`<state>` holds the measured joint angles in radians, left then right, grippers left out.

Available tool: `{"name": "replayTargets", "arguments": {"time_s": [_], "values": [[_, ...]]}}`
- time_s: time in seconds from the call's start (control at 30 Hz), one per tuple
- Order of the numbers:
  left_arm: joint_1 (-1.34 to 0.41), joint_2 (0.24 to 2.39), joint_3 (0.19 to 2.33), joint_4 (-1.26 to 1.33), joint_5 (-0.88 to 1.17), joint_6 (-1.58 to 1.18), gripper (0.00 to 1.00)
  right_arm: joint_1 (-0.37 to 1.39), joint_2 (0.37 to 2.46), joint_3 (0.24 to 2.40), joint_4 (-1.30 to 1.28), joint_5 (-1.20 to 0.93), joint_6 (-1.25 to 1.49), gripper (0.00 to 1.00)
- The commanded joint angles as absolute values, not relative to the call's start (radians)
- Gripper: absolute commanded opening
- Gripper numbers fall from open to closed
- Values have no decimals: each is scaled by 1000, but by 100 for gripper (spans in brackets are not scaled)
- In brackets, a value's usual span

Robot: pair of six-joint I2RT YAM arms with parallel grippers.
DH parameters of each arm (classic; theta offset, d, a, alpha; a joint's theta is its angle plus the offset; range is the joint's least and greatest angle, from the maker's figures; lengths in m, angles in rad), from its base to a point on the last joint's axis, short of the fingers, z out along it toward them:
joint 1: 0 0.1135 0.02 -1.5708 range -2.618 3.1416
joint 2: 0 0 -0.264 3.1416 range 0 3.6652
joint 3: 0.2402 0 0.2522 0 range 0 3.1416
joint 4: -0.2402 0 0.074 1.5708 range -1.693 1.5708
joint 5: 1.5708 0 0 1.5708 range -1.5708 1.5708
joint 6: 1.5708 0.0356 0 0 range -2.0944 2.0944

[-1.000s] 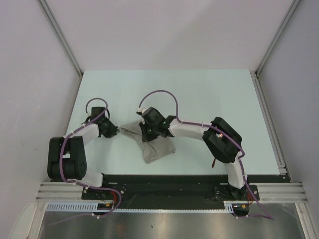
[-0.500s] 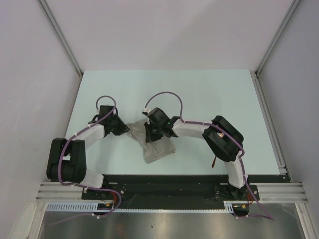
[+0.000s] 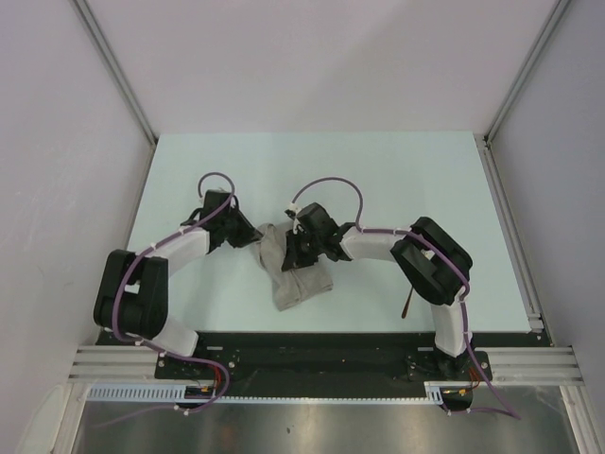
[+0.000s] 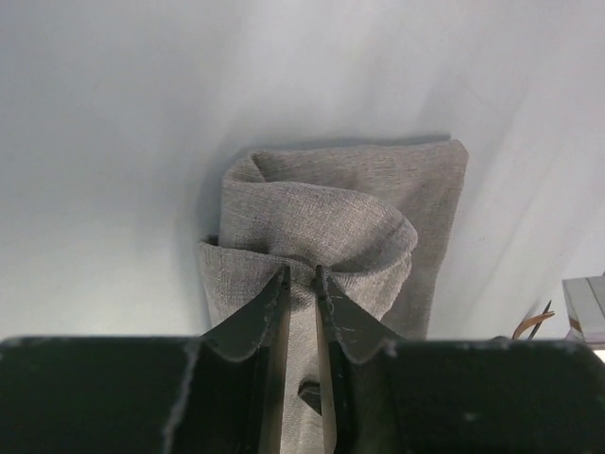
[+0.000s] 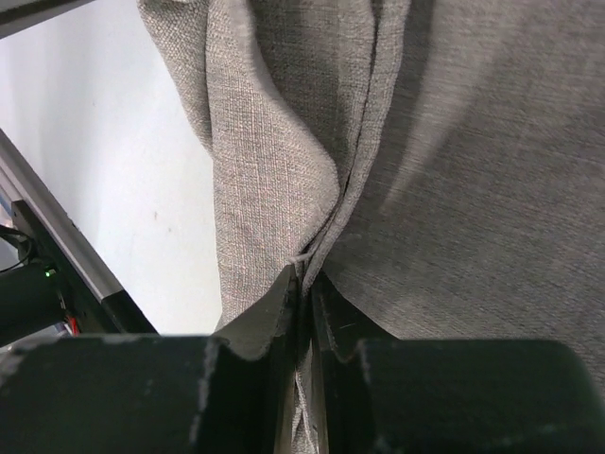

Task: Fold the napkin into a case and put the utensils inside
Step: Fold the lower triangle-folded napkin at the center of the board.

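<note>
The napkin's flap bulges under my left gripper's outer-fold pinch; it should open, then take the flap's curled inner corner [image 4: 401,241] to straighten it.
The grey-beige napkin [image 3: 295,277] lies bunched and partly folded at the table's middle front, between both arms. My left gripper [image 3: 253,234] is shut on the napkin's left part; in the left wrist view its jaws [image 4: 302,276] pinch a cloth fold [image 4: 340,222]. My right gripper [image 3: 295,248] is shut on the napkin's upper edge; in the right wrist view it [image 5: 306,276] clamps layered cloth edges [image 5: 284,161]. A slim copper-orange utensil [image 3: 406,305] shows partly under the right arm, and its tip shows in the left wrist view [image 4: 532,322]. The black utensil is hidden.
Pale green table [image 3: 397,180] enclosed by white walls with metal rails. The black base bar [image 3: 312,345] runs along the near edge. The right arm's elbow [image 3: 430,265] hangs over the front right area.
My left gripper has moved right toward the right gripper, carrying the napkin's left part over. The right gripper shifted slightly right. The cloth is bunched narrower.
</note>
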<state>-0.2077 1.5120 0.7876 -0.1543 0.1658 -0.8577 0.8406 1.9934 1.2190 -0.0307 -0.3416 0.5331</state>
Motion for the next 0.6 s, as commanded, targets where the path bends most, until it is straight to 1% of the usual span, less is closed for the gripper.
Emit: {"name": "replayTargets", "arguments": {"time_s": [0.0,0.07,0.1,0.17,0.2,0.23,0.37,0.47,0.57], "values": [[-245,1543,851,-110,184,-888,21,815,1945,1180,66,-417,595,13],[-261,1563,856,-104,183,-891,21,808,1937,1166,77,-431,606,15],[-265,1569,861,-100,184,-896,21,805,1931,1151,89,-437,615,19],[-278,1588,867,-94,190,-899,21,798,1915,1131,103,-452,627,23],[-282,1594,873,-91,190,-897,21,795,1907,1120,123,-463,641,28],[-288,1597,874,-89,189,-896,21,790,1904,1097,136,-480,650,31],[-301,1621,882,-52,213,-878,22,776,1879,1039,204,-554,690,36],[-314,1637,900,-46,235,-833,23,775,1870,1013,212,-574,692,37],[-325,1597,890,-28,241,-776,30,775,1870,994,216,-577,680,39]]}}
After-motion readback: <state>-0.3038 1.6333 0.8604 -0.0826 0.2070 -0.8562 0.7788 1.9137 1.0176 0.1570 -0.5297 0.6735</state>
